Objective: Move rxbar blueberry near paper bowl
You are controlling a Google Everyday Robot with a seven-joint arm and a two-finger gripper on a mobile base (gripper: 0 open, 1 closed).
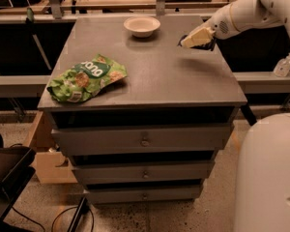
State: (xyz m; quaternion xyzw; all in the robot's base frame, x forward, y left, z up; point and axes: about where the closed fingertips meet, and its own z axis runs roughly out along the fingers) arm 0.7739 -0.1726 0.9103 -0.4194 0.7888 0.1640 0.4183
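Next, I let go of the rxbar blueberry, now held above the cabinet top, with my gripper near the back corner of the grey cabinet top (193, 30), beside the paper bowl.
The paper bowl (141, 26) is cream-white and stands at the back middle of the grey cabinet top (159, 86). My gripper (195, 38) hangs a little above the back right of the top, to the right of the bowl and about a bowl's width away from it. Its pale fingers are shut on the rxbar blueberry (208, 46), which shows only as a dark sliver under and behind them. The gripper's shadow falls on the top just in front of it.
A large crinkled green chip bag (87, 77) lies at the front left of the top. The cabinet has three drawers below. A sanitizer bottle (283, 65) stands on a ledge at the right. My white base (268, 178) fills the lower right.
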